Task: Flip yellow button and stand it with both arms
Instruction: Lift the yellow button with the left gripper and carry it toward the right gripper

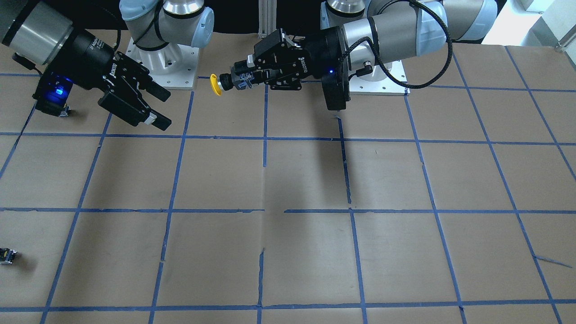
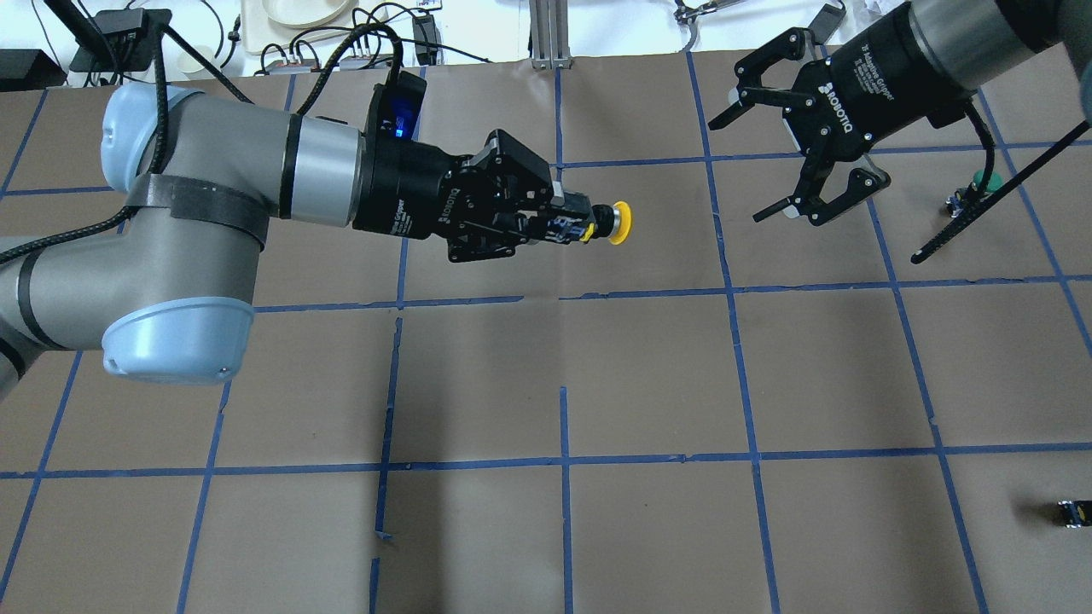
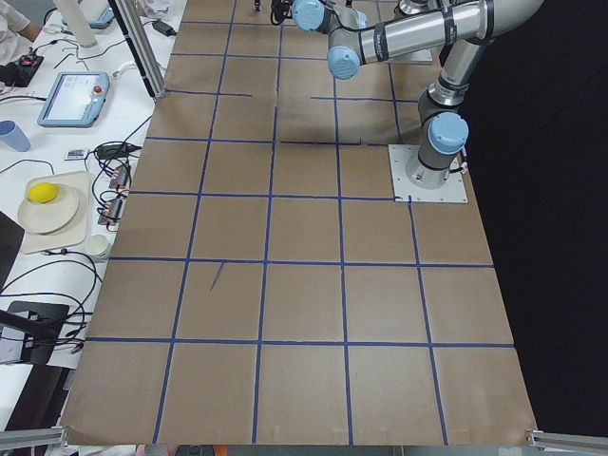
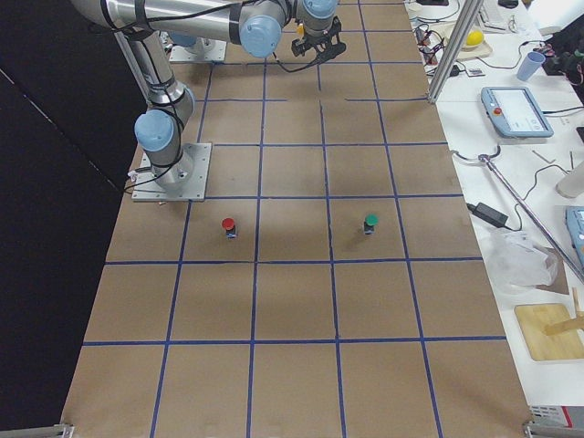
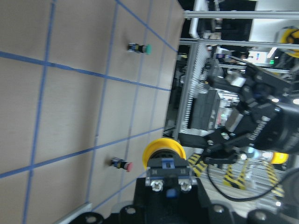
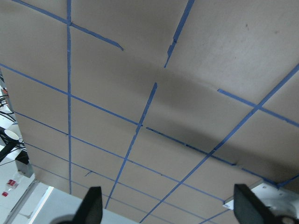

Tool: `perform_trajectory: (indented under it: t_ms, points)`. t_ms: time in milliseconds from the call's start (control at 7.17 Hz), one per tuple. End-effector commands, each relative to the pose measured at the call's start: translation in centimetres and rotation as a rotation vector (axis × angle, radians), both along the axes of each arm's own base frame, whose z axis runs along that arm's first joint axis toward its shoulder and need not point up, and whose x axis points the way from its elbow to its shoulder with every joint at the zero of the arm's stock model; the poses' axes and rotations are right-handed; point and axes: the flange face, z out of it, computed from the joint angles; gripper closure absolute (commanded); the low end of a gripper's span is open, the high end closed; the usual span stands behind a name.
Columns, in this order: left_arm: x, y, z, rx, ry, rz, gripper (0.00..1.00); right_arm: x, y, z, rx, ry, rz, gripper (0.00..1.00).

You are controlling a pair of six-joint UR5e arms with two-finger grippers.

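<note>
The robot's left gripper needs to release the yellow button, now held level above the table, between the right gripper's fingertips, in the air (image 1: 216, 40) beside the light blue arm joint.
My left gripper (image 2: 567, 228) is shut on the black body of the yellow button (image 2: 619, 223) and holds it level above the table, cap pointing toward my right arm. In the front view the left gripper (image 1: 240, 81) holds the button (image 1: 216, 84) near the robot's base. The left wrist view shows the yellow cap (image 5: 163, 149) just past the fingers. My right gripper (image 2: 740, 166) is open and empty, a short way from the cap, its jaws spread wide toward it. It also shows in the front view (image 1: 164, 108). Its fingertips (image 6: 91, 205) frame bare paper in the right wrist view.
A green-capped button (image 4: 370, 222) and a red-capped button (image 4: 228, 224) stand on the brown paper on the robot's right side. The red-capped button's small black body shows at the right front edge of the top view. Blue tape lines grid the table (image 2: 648, 384).
</note>
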Motion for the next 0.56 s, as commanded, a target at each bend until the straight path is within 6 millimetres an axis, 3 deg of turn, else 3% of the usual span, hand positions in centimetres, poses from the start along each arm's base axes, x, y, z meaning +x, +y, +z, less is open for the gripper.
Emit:
perform_trajectory:
  t_ms: [0,419]
  points:
    - [0.0,0.4,1.2,-0.036,0.1,-0.016,0.81,0.3,0.5,0.9,0.054,-0.077,-0.038,0.0]
    - [0.4,0.5,1.9,-0.015,0.18,-0.037,0.81,1.8,2.2,3.6,-0.002,-0.151,-0.033,0.0]
